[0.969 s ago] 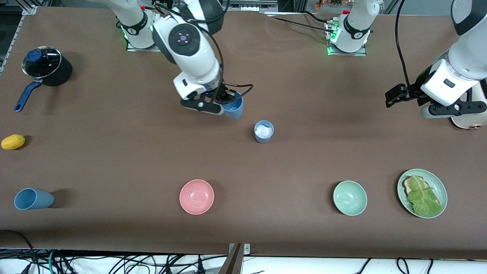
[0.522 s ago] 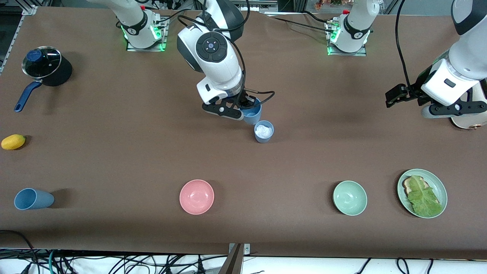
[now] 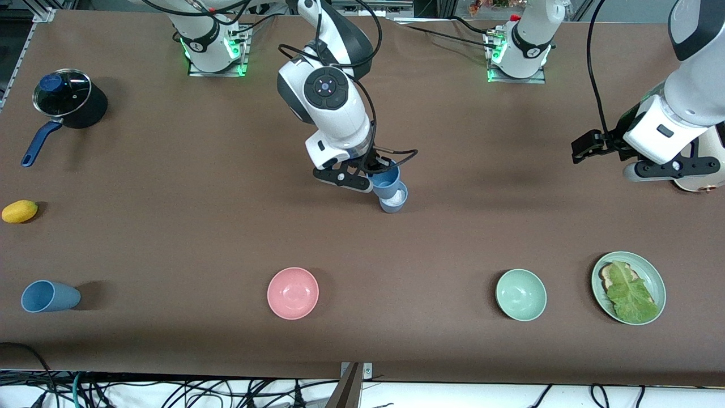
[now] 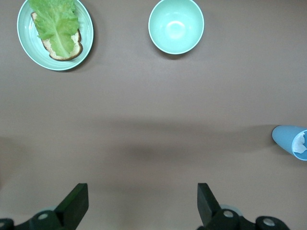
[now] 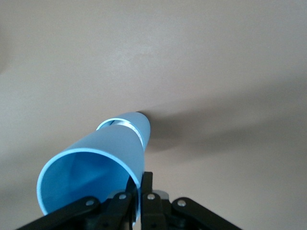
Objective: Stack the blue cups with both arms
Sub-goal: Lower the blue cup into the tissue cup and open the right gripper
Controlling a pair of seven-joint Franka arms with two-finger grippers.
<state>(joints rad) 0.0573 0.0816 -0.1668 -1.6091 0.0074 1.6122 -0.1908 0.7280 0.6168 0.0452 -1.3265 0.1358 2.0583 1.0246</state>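
Note:
The blue cup in my right gripper needs to be released by me inside the opening of the blue cup (image 3: pixel 393 195) (image 5: pixel 123 127) that is standing in the middle of the table.
My right gripper (image 3: pixel 378 170) is shut on the rim of a blue cup (image 3: pixel 387 179) and holds it upright over a second blue cup (image 3: pixel 393 202) that stands mid-table with something white inside. The held cup's base is at the standing cup's mouth. In the right wrist view the fingers (image 5: pixel 147 184) pinch the held cup's wall (image 5: pixel 96 172), and the standing cup's rim (image 5: pixel 125 122) shows beneath it. A third blue cup (image 3: pixel 48 296) lies on its side at the right arm's end. My left gripper (image 3: pixel 583 145) waits, open and empty, at the left arm's end (image 4: pixel 141 201).
A pink bowl (image 3: pixel 293 293), a pale green bowl (image 3: pixel 521 294) and a green plate with toast and lettuce (image 3: pixel 628 280) sit along the edge nearest the camera. A lidded black pot (image 3: pixel 68 102) and a yellow fruit (image 3: pixel 20 211) are at the right arm's end.
My right gripper has carried its blue cup toward the left arm's end and brought it over the standing cup. The left arm has barely shifted.

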